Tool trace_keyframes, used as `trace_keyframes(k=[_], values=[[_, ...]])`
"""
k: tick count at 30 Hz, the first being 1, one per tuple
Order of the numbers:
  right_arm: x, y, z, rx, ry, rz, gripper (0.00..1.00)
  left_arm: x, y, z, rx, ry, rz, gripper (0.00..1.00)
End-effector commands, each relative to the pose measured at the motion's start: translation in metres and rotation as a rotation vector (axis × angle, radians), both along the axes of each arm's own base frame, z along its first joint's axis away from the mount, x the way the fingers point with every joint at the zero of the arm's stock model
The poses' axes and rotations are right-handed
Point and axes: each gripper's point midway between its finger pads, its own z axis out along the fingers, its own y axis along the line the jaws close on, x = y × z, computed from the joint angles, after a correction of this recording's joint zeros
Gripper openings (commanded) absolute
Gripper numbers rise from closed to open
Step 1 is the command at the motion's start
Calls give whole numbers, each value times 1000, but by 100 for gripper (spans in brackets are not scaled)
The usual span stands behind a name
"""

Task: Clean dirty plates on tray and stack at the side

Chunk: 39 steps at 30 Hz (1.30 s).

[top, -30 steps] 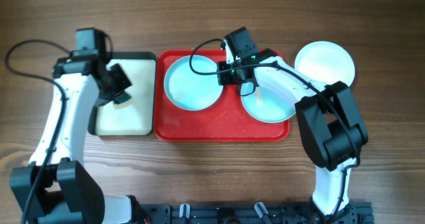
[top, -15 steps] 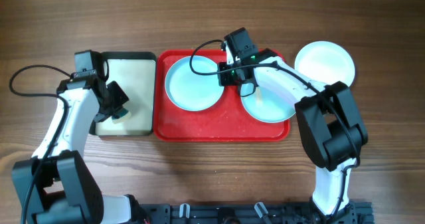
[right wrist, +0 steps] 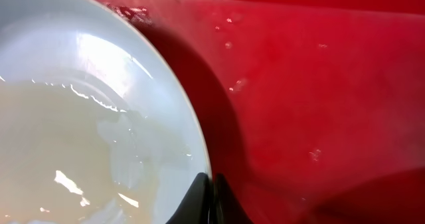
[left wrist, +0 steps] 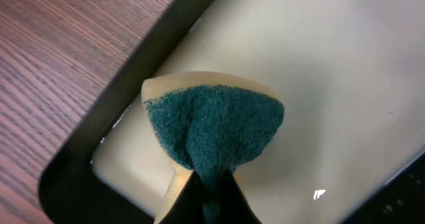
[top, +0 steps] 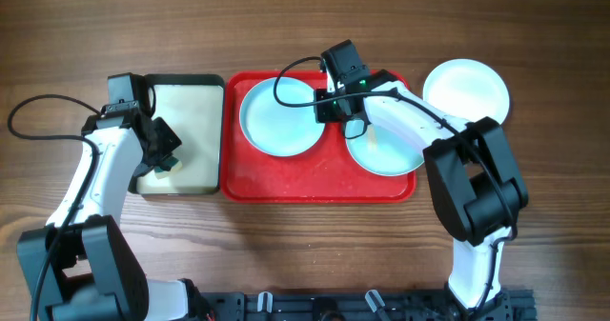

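Observation:
The aqua plate that my right gripper holds will be let go on the red tray's side (top: 256,118) next to the black-rimmed tray.
The red tray (top: 319,183) lies in the middle of the table. One aqua plate (top: 276,121) sits on its left half and a second aqua plate (top: 386,150) on its right half. My right gripper (top: 327,107) is shut on the right rim of the left aqua plate. In the right wrist view the fingers (right wrist: 211,184) pinch that rim, and the wet plate (right wrist: 86,124) casts a shadow on the tray (right wrist: 319,84). The white plate (top: 465,90) lies on the table right of the tray. My left gripper (top: 164,154) is shut on a green and yellow sponge (left wrist: 212,131).
A smaller black-rimmed tray with a cream inside (top: 186,121) stands just left of the red tray. The sponge hangs over its front left corner (left wrist: 73,177). Water drops lie on the red tray floor. Bare wooden table surrounds both trays.
My left gripper has moved the sponge from the middle of the black-rimmed tray toward its front left corner. The right gripper has stayed shut on the plate rim and the plate has shifted slightly right.

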Motion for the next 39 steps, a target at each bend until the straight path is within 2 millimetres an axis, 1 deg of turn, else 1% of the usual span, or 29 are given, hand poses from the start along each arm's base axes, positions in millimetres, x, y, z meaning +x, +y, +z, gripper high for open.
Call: trace_keyframes(k=[1,2,4,7,8,10,11,13,17,21,24,26,29,32,34,36,39], values=[[8,-11,31,-41,-73,-40,4,-3,9,0,40,4,47,4],[10,-11,42,-36,-92,-43,4,-3,8,0,38,1,47,4],[16,-11,70,-25,-136,-57,4,-2,9,0,38,-4,46,4],[26,-17,113,-46,-204,-87,4,-1,9,0,39,-7,50,4],[31,-17,131,-48,-231,-96,4,-1,9,1,37,-12,74,4],[37,-17,152,-46,-258,-105,4,-1,10,1,40,-16,86,4],[43,-15,166,-35,-288,-111,4,1,10,1,40,-21,85,4],[48,-12,175,-13,-316,-121,4,2,10,1,38,-25,84,4],[56,-4,184,42,-350,-161,4,5,6,1,19,-38,65,4],[57,19,194,45,-425,-147,4,5,6,1,21,-37,62,4],[55,38,197,19,-485,-138,4,6,6,1,25,-33,41,4],[53,53,194,3,-513,-123,4,6,6,1,25,-33,41,4],[48,82,179,11,-525,-82,4,5,6,1,25,-33,41,4],[45,115,160,16,-554,-13,4,5,6,1,25,-33,41,4],[43,133,151,-9,-594,34,4,5,6,1,25,-33,41,4],[40,144,152,-54,-652,72,4,5,6,1,25,-33,41,4],[38,156,167,-111,-755,131,4,5,6,1,25,-33,41,4]])
